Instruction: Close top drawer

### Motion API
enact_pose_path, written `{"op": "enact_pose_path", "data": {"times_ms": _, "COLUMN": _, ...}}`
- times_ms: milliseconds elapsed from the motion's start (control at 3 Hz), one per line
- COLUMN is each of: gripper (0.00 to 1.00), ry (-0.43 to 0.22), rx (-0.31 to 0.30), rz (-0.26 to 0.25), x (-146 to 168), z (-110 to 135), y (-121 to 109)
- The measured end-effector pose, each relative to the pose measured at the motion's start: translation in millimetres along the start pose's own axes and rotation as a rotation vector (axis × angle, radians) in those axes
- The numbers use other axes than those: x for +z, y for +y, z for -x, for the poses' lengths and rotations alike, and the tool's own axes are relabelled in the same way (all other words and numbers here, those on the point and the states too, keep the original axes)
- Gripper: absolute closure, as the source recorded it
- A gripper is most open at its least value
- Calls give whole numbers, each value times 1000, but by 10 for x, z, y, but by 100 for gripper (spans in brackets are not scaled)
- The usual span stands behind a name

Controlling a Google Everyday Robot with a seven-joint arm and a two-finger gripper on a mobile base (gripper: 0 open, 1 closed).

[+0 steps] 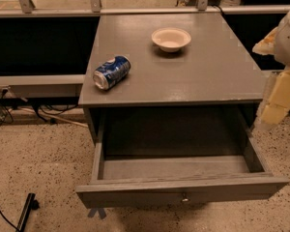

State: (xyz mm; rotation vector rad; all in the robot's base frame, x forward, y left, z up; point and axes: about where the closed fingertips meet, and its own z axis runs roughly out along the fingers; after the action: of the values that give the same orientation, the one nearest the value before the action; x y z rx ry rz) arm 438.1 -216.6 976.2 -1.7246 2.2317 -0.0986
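My gripper goes to the top drawer's front panel [220,191] next. It should close there, well to the right of the small round metal knob.
The top drawer [179,190] of a grey cabinet is pulled far out toward me. Its long flat front panel carries a small round metal knob [184,197] at the centre. The inside of the drawer is bare. My arm and gripper [275,105] show blurred at the right edge, pale yellow and white, beside the cabinet's right side and above the drawer's right wall. The gripper touches nothing that I can see.
On the cabinet top [208,76] lie a blue can [111,72] on its side at the left and a white bowl [171,38] at the back. A black bar [25,211] and cable lie on the speckled floor at the lower left. A railing runs behind.
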Motion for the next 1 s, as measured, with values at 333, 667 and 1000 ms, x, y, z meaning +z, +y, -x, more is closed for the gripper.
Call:
{"op": "enact_pose_path", "data": {"times_ms": 333, "gripper": 0, "ry": -6, "rx": -5, "rz": -10, "x": 11, "z": 9, "y": 5}}
{"op": "enact_pose_path", "data": {"times_ms": 667, "gripper": 0, "ry": -29, "rx": -54, "rz": -7, "x": 309, "z": -12, "y": 151}}
{"op": "enact_pose_path", "data": {"times_ms": 1000, "gripper": 18, "ry": -48, "rx": -72, "rz": 18, "x": 901, "z": -189, "y": 405}}
